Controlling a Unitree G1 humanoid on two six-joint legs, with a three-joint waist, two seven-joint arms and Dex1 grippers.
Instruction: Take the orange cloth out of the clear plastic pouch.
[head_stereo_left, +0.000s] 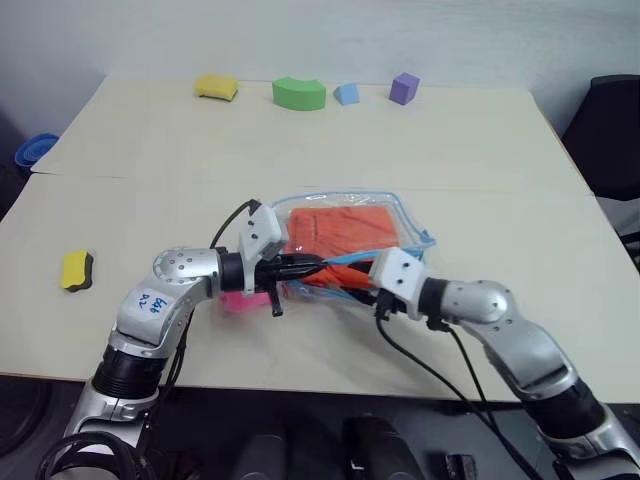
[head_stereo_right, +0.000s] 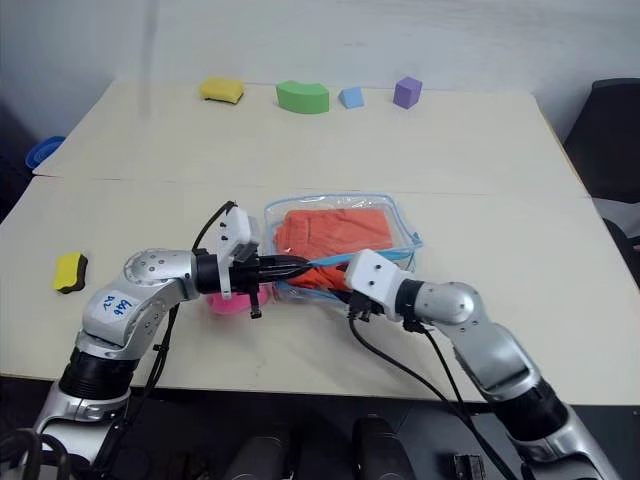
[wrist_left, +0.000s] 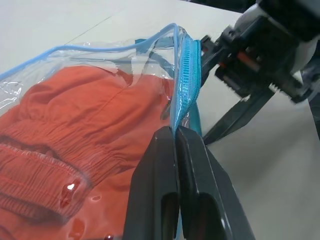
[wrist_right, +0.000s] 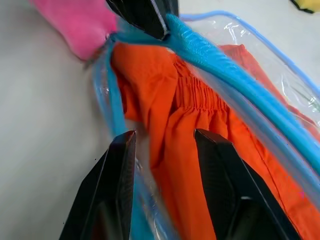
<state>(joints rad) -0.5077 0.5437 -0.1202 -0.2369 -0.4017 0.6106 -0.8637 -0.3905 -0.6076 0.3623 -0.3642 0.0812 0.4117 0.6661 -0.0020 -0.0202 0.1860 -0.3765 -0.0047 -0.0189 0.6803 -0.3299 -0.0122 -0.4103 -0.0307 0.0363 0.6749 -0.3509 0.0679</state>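
Next, my right gripper reaches past the pouch's lower blue edge, which runs beside the orange cloth inside its open fingers, and pinches only the cloth (wrist_right: 172, 160).
The clear plastic pouch (head_stereo_left: 408, 216), trimmed in light blue, lies flat at the table's near middle with the orange cloth (head_stereo_left: 345, 232) inside it. My left gripper (head_stereo_left: 305, 267) is shut on the pouch's blue zipper edge (wrist_left: 187, 75) and holds that lip up. My right gripper (wrist_right: 166, 134) is at the pouch mouth from the other side. Its fingers (wrist_right: 117, 165) stand apart, with a fold of the cloth and the lower pouch lip between them. The two grippers nearly meet at the opening.
A pink object (head_stereo_left: 240, 300) lies under my left gripper. A yellow sponge (head_stereo_left: 77, 269) sits near the left edge. Along the far edge stand a yellow block (head_stereo_left: 216, 88), a green arch (head_stereo_left: 299, 93), a blue block (head_stereo_left: 347, 94) and a purple block (head_stereo_left: 404, 88).
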